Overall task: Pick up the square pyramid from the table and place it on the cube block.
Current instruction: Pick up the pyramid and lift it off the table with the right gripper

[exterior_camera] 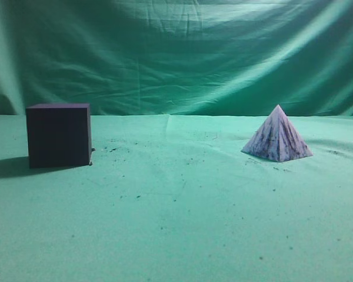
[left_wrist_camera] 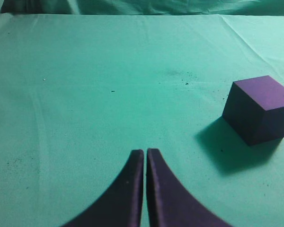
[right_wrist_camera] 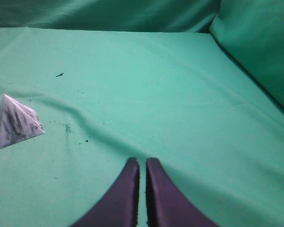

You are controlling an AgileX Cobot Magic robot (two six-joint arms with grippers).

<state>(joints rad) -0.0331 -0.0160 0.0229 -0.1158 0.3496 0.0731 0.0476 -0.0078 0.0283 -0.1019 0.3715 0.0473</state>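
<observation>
The square pyramid will be gripped on its opposite sloping sides [exterior_camera: 277, 141] [right_wrist_camera: 14, 124] by my right gripper, which will come down over its point from above.
The square pyramid [exterior_camera: 277, 137], whitish-lilac with dark streaks, stands upright on the green table [exterior_camera: 176, 223] at the right. It also shows in the right wrist view [right_wrist_camera: 15, 122] at the far left. The cube block [exterior_camera: 59, 134], very dark purple, stands on the table at the left and shows in the left wrist view [left_wrist_camera: 258, 108] at the right. My left gripper [left_wrist_camera: 145, 152] is shut and empty above bare cloth, left of the cube. My right gripper [right_wrist_camera: 142, 161] is shut and empty, right of the pyramid. Neither gripper shows in the exterior view.
A wrinkled green backdrop [exterior_camera: 176, 53] hangs behind the table. A green cloth wall [right_wrist_camera: 255, 42] rises at the right in the right wrist view. Small dark specks are scattered on the cloth between the cube and the pyramid.
</observation>
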